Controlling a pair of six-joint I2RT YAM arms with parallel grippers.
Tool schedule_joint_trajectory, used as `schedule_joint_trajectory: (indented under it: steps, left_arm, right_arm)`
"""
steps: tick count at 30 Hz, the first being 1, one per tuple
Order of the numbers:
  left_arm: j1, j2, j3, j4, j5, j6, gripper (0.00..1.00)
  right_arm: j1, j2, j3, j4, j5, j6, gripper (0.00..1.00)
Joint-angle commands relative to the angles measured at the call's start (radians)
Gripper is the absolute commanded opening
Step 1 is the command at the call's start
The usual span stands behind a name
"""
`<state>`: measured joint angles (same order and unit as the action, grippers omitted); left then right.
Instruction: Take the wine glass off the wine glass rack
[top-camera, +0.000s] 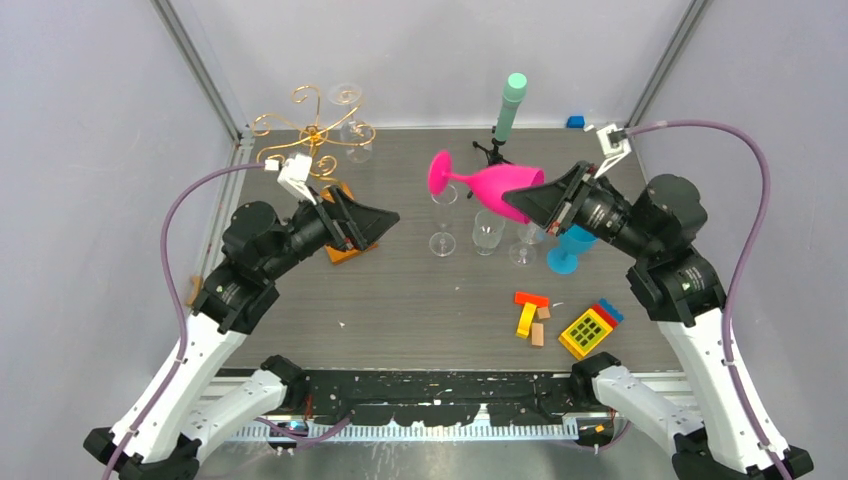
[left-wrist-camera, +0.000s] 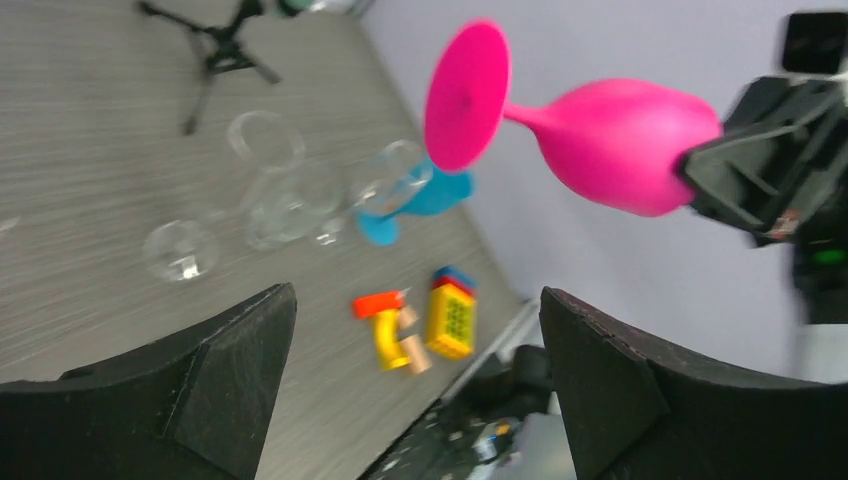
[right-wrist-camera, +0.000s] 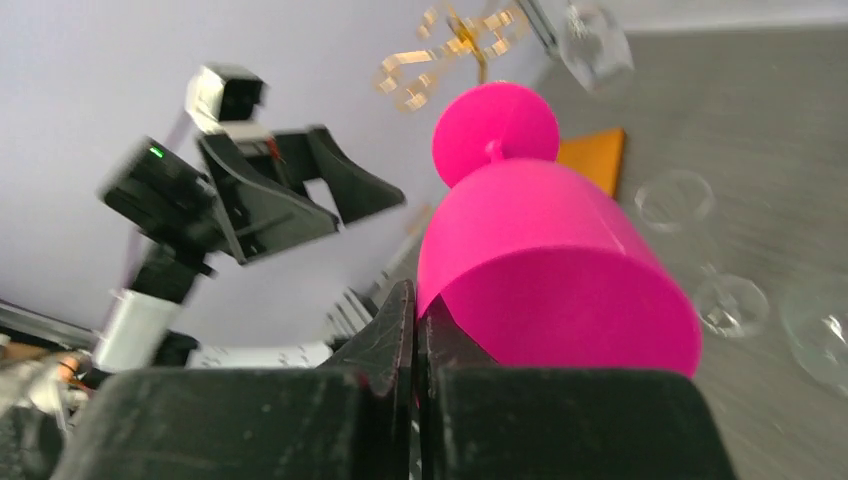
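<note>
The pink wine glass, hanging sideways above the table's middle, will go down from my right gripper onto the table (top-camera: 500, 303), just beside the orange toy block.
A pink wine glass (top-camera: 495, 182) hangs sideways in the air above the table's middle, its foot pointing left. My right gripper (top-camera: 530, 200) is shut on the rim of its bowl (right-wrist-camera: 550, 270), one finger inside and one outside. The pink wine glass (left-wrist-camera: 610, 145) also shows in the left wrist view, clear of my left gripper (left-wrist-camera: 415, 300), which stands open and empty. In the top view the left gripper (top-camera: 375, 222) is over the orange base (top-camera: 345, 250) of the gold wine glass rack (top-camera: 312, 130). A clear glass (top-camera: 352, 120) hangs on the rack's right side.
Three clear glasses (top-camera: 487, 232) and a blue glass (top-camera: 570, 250) stand under the pink one. A black tripod with a mint cylinder (top-camera: 508, 110) is at the back. Toy blocks (top-camera: 530, 315) and a yellow block (top-camera: 588, 330) lie front right.
</note>
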<state>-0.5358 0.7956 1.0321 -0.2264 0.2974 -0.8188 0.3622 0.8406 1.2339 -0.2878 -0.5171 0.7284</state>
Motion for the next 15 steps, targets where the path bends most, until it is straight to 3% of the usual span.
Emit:
schedule_joint_trajectory:
  steps: [1, 8, 15]
  left_arm:
    - [-0.003, -0.016, 0.063, -0.258, -0.141, 0.292, 0.94]
    - [-0.004, -0.008, 0.059, -0.299, -0.231, 0.362, 0.94]
    - [-0.003, 0.024, 0.054, -0.298, -0.228, 0.377, 0.95]
  right_arm:
    - [-0.002, 0.044, 0.081, -0.494, -0.050, -0.326, 0.00]
    - [0.005, 0.107, 0.118, -0.771, 0.068, -0.493, 0.01]
    - [0.081, 0.201, 0.139, -0.912, 0.267, -0.503, 0.00]
